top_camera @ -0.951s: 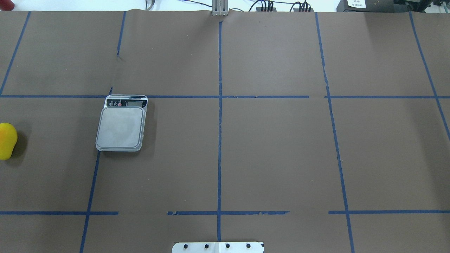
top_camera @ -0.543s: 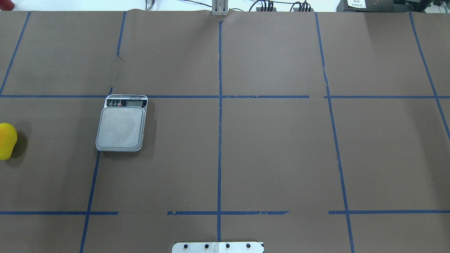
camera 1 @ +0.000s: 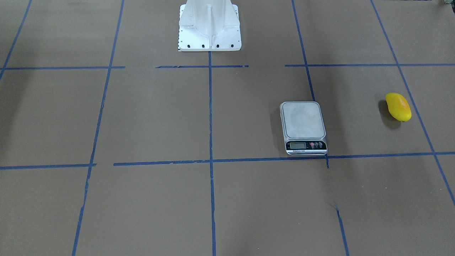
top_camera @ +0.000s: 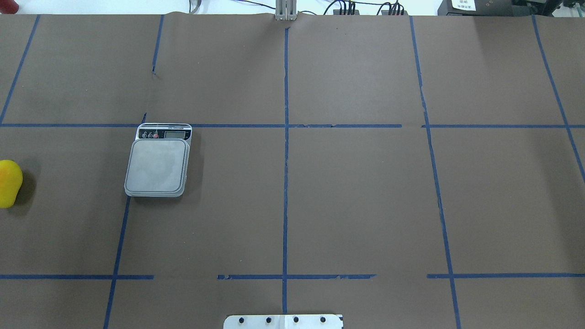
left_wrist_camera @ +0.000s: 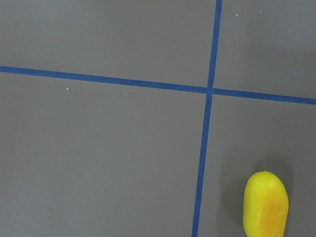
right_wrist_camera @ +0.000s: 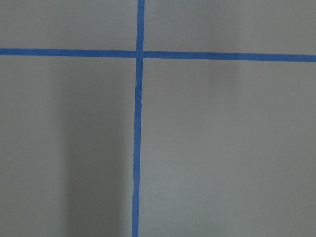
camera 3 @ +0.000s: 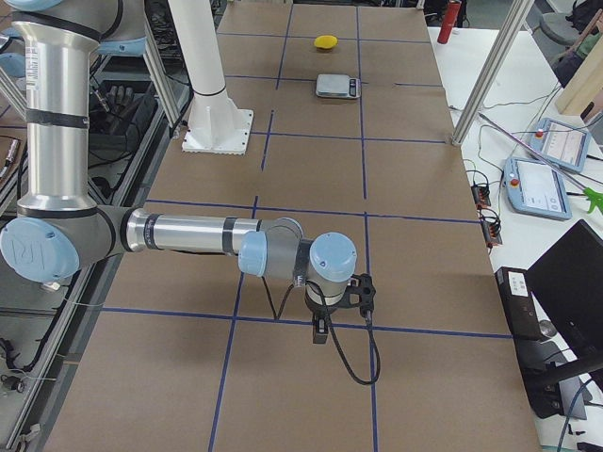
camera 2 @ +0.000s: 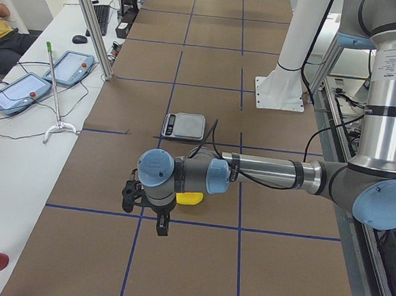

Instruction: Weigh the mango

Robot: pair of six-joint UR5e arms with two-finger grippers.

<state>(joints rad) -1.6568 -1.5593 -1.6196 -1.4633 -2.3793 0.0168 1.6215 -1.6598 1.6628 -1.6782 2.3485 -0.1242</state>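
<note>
The yellow mango's middle (camera 1: 398, 107) (left_wrist_camera: 265, 208) is the next spot for my left gripper, which should go there and close across the mango's long sides, leaving its green stem end free.
The mango (camera 1: 398, 106) is yellow with an orange blush and lies on the brown table at the robot's far left; it also shows at the overhead view's left edge (top_camera: 9, 183) and in the left wrist view (left_wrist_camera: 265, 205). The grey scale (camera 1: 303, 127) with an empty platform (top_camera: 157, 164) stands apart from it, toward the middle. My left gripper (camera 2: 161, 224) hangs over the table beside the mango (camera 2: 189, 198), which the arm partly hides. My right gripper (camera 3: 318, 331) hangs over bare table at the far right end. I cannot tell whether either is open or shut.
The white robot pedestal (camera 1: 209, 26) stands at the table's robot-side edge. Blue tape lines grid the brown table cover (top_camera: 365, 205). A side bench with tablets (camera 2: 17, 89) and an aluminium post (camera 2: 91, 23) borders the far side.
</note>
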